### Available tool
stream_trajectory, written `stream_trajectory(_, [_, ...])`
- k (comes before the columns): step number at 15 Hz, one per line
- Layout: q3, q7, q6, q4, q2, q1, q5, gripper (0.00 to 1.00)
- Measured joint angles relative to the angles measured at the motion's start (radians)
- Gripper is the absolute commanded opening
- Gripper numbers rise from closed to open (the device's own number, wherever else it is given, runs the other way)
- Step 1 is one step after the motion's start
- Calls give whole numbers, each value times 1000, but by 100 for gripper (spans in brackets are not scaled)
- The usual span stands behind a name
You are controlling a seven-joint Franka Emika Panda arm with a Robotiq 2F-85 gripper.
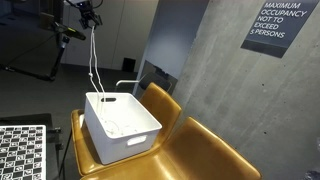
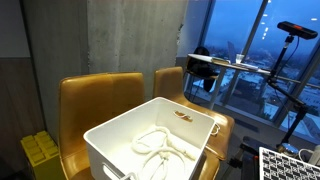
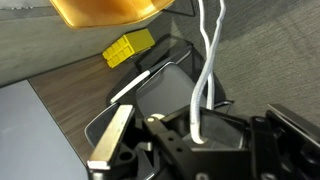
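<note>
The robot's gripper needs to release the white rope inside the white plastic bin (image 1: 121, 122), on top of the rope's own coils.
My gripper (image 1: 90, 15) is high above a white plastic bin (image 1: 150, 126) and shut on a white rope (image 1: 93, 60). The rope hangs straight down from it into the bin. In the wrist view the jaws (image 3: 197, 135) pinch the rope (image 3: 207, 70), which runs away toward the top of the picture. In an exterior view the rest of the rope (image 2: 160, 148) lies coiled on the floor of the bin (image 2: 120, 150); the gripper is out of that view. The bin stands on a mustard-yellow chair (image 1: 200, 150).
A second yellow chair (image 2: 95, 95) stands beside it, against a concrete wall with an occupancy sign (image 1: 278, 25). A yellow block (image 2: 40, 150) lies on the floor, also in the wrist view (image 3: 128, 48). A checkerboard (image 1: 20, 150) and a camera on a tripod (image 2: 296, 30) are nearby.
</note>
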Motion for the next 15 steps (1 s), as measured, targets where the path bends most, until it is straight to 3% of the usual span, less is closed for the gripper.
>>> stream_trajectory(8, [-3, -1, -1, -31, -106, -231, 69, 0])
stream_trajectory(15, [-2, 1, 5, -231, -264, -423, 193, 0])
